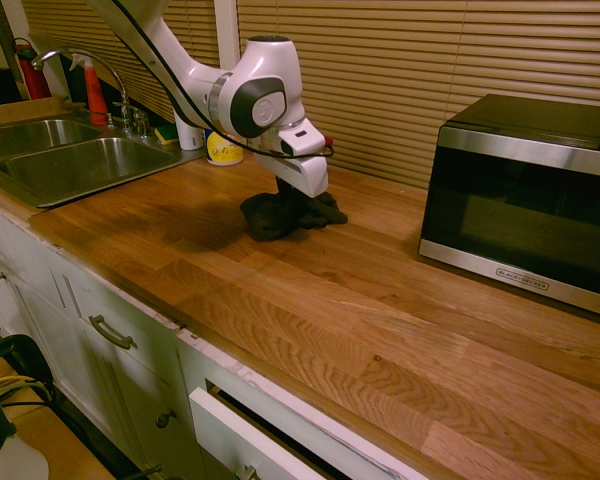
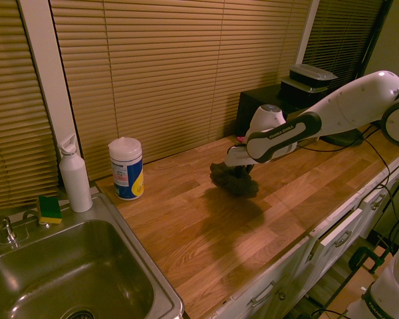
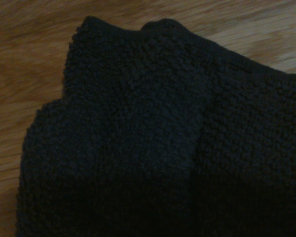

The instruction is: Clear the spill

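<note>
Next, I release the rag near the sink, on the wooden counter (image 1: 201, 209) in front of the wipes canister.
A dark grey-brown cloth rag (image 1: 290, 215) lies bunched on the wooden counter (image 1: 380, 310), in front of the blinds. My gripper (image 1: 298, 196) points down into the top of the rag and is shut on it, its fingertips buried in the folds. The second exterior view shows the same rag (image 2: 236, 183) under the gripper (image 2: 239, 169), resting on the wood. In the wrist view the rag (image 3: 163, 143) fills most of the picture, with bare wood around its edge. The spill is hidden or too small to make out.
A black and steel microwave (image 1: 528, 200) stands at the right. A steel sink (image 1: 70, 160) sits at the left, with a wipes canister (image 2: 126, 168), a white spray bottle (image 2: 74, 176) and a sponge (image 2: 50, 209) behind it. A drawer (image 1: 250, 440) below the counter is ajar.
</note>
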{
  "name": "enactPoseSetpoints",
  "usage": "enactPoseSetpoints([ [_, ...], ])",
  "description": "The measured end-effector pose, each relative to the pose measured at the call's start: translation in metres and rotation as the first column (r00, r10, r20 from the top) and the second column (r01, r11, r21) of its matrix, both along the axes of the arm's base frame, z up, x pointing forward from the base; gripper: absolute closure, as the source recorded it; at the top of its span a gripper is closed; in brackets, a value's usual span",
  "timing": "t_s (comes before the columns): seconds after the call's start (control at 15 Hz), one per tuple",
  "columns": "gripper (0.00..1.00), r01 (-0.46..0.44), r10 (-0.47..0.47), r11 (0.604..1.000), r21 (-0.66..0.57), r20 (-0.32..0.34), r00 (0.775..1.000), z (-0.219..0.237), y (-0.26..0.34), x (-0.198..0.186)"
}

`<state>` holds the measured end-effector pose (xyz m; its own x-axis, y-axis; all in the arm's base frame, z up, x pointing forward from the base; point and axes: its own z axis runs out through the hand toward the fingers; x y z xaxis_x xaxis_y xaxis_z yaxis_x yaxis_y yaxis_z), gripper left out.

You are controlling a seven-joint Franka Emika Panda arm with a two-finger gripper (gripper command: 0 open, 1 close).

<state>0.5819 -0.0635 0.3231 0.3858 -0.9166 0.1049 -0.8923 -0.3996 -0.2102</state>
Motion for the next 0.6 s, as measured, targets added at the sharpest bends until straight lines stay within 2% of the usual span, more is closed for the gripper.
enactPoseSetpoints([
  [0.13,1.00,0.044,-0.044,0.999,0.003,0.004,0.999,0.000,-0.038,-0.002],
  [0.27,1.00,0.053,-0.053,0.999,0.013,0.008,0.999,0.000,-0.051,-0.003],
  [0.47,1.00,0.020,-0.020,1.000,0.002,0.013,1.000,0.000,-0.046,-0.004],
  [0.6,1.00,-0.027,0.029,0.999,-0.040,0.041,0.999,0.000,-0.036,-0.011],
])
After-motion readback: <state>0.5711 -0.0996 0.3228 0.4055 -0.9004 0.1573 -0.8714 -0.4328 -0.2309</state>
